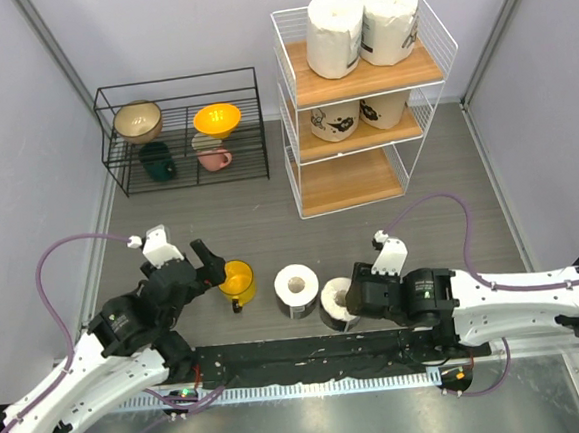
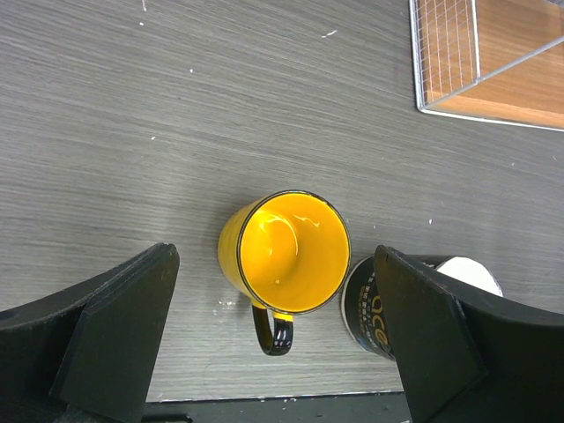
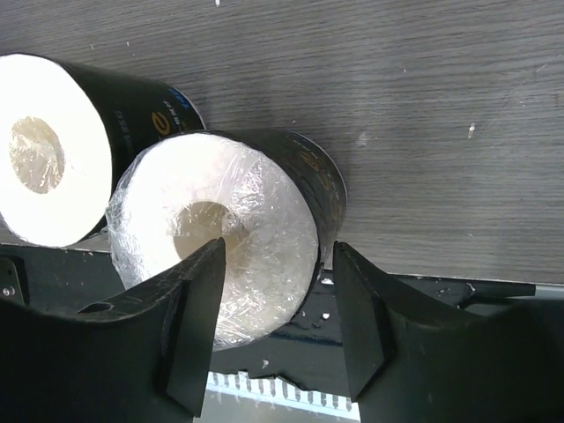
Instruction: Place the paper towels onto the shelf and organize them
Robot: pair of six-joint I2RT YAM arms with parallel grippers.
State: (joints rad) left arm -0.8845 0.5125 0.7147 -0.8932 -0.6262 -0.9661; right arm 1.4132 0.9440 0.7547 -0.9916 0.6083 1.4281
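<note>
I should use my right gripper to set the plastic-wrapped roll on the shelf's bottom board [image 1: 338, 193], toward the black wire rack.
Two dark-wrapped paper towels stand on end on the table, one [image 1: 296, 289] to the left and one [image 1: 333, 307] under my right gripper [image 1: 350, 300]. In the right wrist view this gripper [image 3: 279, 253] is open and straddles the wall of the near plastic-wrapped roll [image 3: 220, 211], one finger over the core and one outside the wrapper. The other roll [image 3: 53, 150] stands beside it. The shelf [image 1: 367, 175] holds two white rolls [image 1: 363, 25] on its top board and two printed rolls [image 1: 357, 116] on the middle board. My left gripper [image 1: 213, 268] is open and empty.
A yellow cup [image 2: 286, 251] with a black handle sits between the left gripper's open fingers [image 2: 123, 326], next to the left dark roll [image 2: 374, 308]. A low black wire rack [image 1: 182, 130] with bowls stands at the back left. The shelf's bottom board [image 1: 352, 183] carries nothing.
</note>
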